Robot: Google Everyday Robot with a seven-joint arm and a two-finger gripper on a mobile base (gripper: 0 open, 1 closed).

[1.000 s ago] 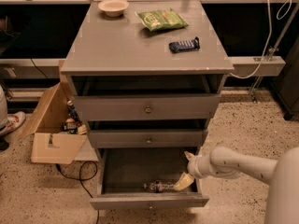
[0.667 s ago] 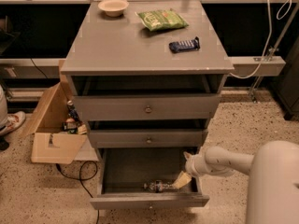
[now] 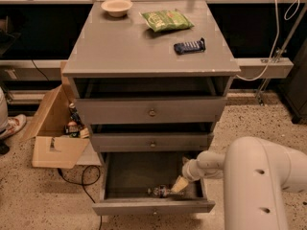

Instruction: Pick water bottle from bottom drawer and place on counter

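Note:
My gripper will reach inside the open bottom drawer and close on the end of the water bottle (image 3: 174, 190) that lies nearest to my white arm.
The water bottle (image 3: 162, 191) lies on its side near the front of the open bottom drawer (image 3: 152, 207), a small clear bottle with a dark band. My gripper (image 3: 180, 184) reaches down into the drawer from the right and sits at the bottle's right end, touching or almost touching it. My white arm (image 3: 259, 181) fills the lower right. The counter (image 3: 144, 51) is the grey top of the cabinet, above the two partly open upper drawers.
On the counter lie a green chip bag (image 3: 166, 19), a beige bowl (image 3: 117, 6) and a dark blue packet (image 3: 189, 46). An open cardboard box (image 3: 53, 140) with small dark bottles (image 3: 73, 122) stands on the floor to the left. A black cable (image 3: 79, 178) lies by the drawer.
My gripper has shifted a little to the left toward the bottle. My arm's large white link has swung in and now fills the lower right. The bottle has not moved.

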